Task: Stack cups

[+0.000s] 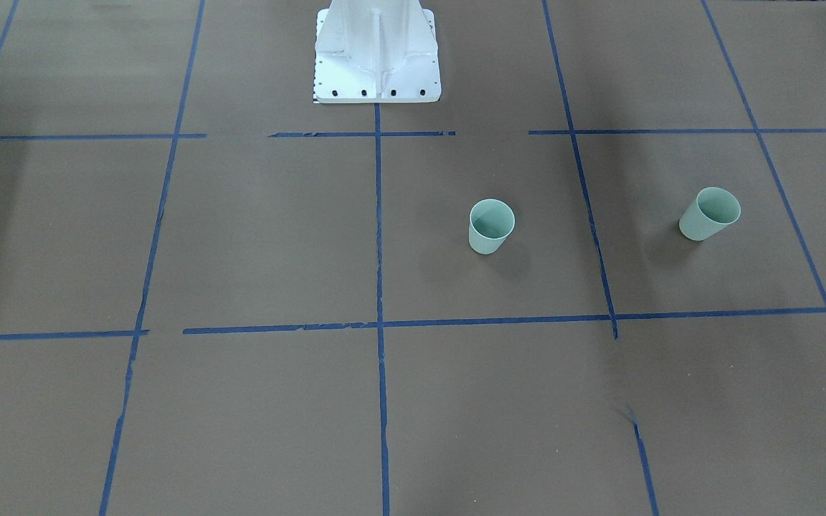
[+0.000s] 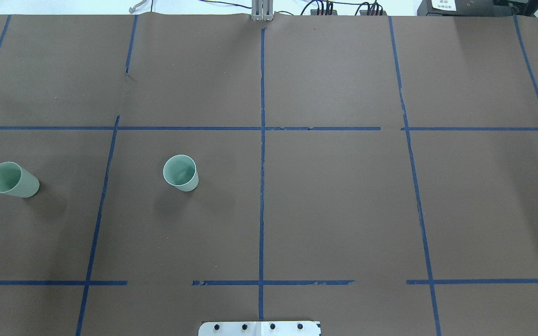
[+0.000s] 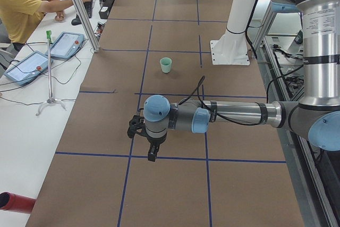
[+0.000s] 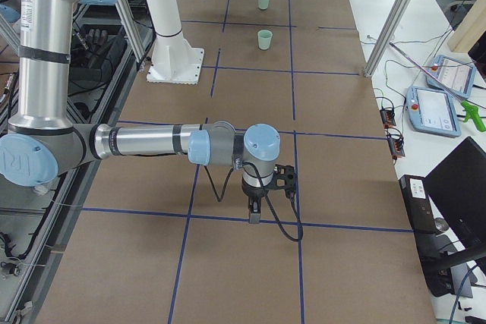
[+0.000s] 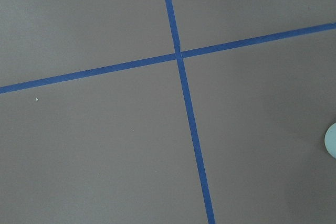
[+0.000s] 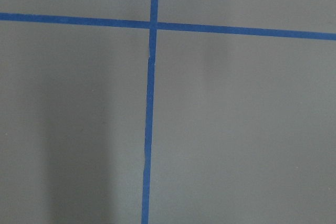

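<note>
Next, I should move my left gripper to the outer cup's rim (image 1: 737, 209), on the side of the rim away from the inner cup, and close it there.
Two pale mint-green cups stand upright and apart on the brown table. The inner cup (image 2: 180, 172) (image 1: 491, 226) (image 3: 166, 65) (image 4: 264, 39) is left of the centre line. The outer cup (image 2: 13, 179) (image 1: 709, 213) (image 4: 263, 0) is near the table's left end; in the exterior left view my left arm hides it. A pale sliver (image 5: 332, 140) at the left wrist view's right edge may be a cup rim. My left gripper (image 3: 152, 157) and right gripper (image 4: 254, 218) hang above the table and point down. I cannot tell whether either is open or shut.
The white robot base (image 1: 377, 64) (image 2: 259, 328) stands at the table's middle edge. Blue tape lines (image 2: 262, 186) grid the brown surface. An operator (image 3: 21, 3), tablets (image 3: 26, 65) and a stand sit on the side bench. The tablets (image 4: 444, 108) lie beside the table's middle.
</note>
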Available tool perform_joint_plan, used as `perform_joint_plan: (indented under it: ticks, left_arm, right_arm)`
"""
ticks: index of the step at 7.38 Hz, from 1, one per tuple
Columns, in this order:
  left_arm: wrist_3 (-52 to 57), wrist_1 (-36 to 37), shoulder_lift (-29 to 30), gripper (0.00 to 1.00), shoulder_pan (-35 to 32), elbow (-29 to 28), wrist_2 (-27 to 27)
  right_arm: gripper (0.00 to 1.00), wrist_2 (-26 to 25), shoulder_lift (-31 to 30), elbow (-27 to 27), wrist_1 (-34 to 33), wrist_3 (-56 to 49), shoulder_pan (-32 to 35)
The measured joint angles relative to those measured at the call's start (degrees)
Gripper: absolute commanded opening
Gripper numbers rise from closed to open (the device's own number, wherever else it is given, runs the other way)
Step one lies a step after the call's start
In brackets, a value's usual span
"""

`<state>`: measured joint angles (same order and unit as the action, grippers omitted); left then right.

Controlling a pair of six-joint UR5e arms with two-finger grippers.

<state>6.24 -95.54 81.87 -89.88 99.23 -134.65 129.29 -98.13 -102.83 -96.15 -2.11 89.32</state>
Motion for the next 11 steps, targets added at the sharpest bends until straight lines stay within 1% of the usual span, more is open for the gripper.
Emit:
perform_joint_plan:
  ticks: [3,6,7,9,10,11]
  left_arm:
    - [-0.11,-0.21,0.33,1.00,0.04,-1.33,-0.22]
    - [-0.91,-1.24,1.22,1.00,1.29,-0.47,-0.84]
    - [-4.19,-3.75,1.33,1.00,3.46,0.06,-1.33]
    - [-18.64,-13.97,0.67,1.00,10.45,0.41,-1.27]
    - [-26.99,-19.05,0.28,1.00,14.57,0.41,-0.02]
    - [-35.13,-23.65,0.08,0.99,19.06,0.14,2.48]
  right_arm:
    - [1.00,0.00,0.03,0.00,0.00,0.00,-0.02]
    - [1.00,0.00,0.05,0.00,0.00,0.00,-0.02]
    - [1.00,0.00,0.05,0.00,0.00,0.00,-0.02]
    - [1.00,0.00,0.05,0.00,0.00,0.00,0.00]
    - [1.00,0.00,0.05,0.00,0.00,0.00,0.01]
    - [1.00,0.00,0.05,0.00,0.00,0.00,0.02]
